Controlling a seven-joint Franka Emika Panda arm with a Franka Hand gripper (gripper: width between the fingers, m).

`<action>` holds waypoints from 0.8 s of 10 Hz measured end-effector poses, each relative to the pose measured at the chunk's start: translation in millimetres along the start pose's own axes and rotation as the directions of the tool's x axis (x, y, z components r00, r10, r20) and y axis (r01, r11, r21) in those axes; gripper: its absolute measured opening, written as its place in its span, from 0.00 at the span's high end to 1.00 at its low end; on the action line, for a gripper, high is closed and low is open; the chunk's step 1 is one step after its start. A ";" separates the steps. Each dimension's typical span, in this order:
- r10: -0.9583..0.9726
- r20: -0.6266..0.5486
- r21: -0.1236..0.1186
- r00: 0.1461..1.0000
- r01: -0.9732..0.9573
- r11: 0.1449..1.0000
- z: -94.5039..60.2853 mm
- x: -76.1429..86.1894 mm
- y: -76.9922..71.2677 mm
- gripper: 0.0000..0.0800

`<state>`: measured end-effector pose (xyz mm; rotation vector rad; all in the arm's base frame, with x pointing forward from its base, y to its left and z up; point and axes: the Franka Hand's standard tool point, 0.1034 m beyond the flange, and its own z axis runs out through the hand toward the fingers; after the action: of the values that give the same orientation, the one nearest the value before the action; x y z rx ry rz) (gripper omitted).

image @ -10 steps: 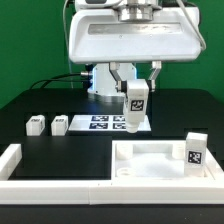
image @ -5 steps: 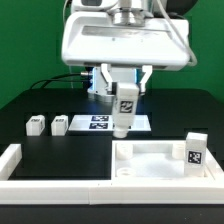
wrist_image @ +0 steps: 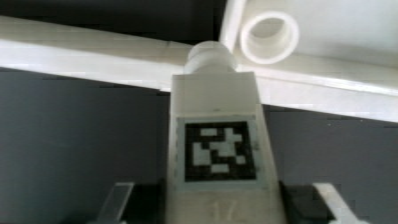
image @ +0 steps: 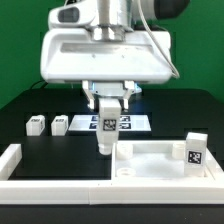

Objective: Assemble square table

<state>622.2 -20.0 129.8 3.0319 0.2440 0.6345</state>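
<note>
The white table leg will go down in the tabletop's near corner hole (image: 124,173) (wrist_image: 269,38), opposite the standing leg, placed there by my gripper.
My gripper (image: 107,101) is shut on a white table leg (image: 107,128) that hangs upright, its lower end just off the near left corner of the square tabletop (image: 150,165). In the wrist view the leg (wrist_image: 221,130) shows its black-and-white tag, held between the fingers (wrist_image: 121,205). Its narrow tip points toward a round hole (wrist_image: 269,38) in the tabletop's corner. Another tagged leg (image: 195,152) stands on the tabletop's right side. Two small legs (image: 36,124) (image: 60,124) lie on the black table at the exterior view's left.
The marker board (image: 128,124) lies flat behind the held leg. A white border rail (image: 40,172) runs along the front and the left of the work area. The arm's large white body (image: 100,50) fills the upper part of the exterior view.
The gripper has carried the leg toward the exterior view's left and lower, from over the marker board to beside the tabletop's left corner. Its hold on the leg is unchanged.
</note>
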 end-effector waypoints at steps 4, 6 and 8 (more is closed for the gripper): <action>0.003 -0.003 0.001 1.000 -0.003 1.000 18.4 -6.8 -22.4 0.64; 0.008 -0.001 0.003 1.000 -0.008 1.000 24.9 -10.6 -29.1 0.64; 0.008 -0.003 0.001 1.000 -0.008 1.000 29.0 -9.6 -30.3 0.64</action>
<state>620.7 8.3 97.5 3.0347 0.2330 0.6398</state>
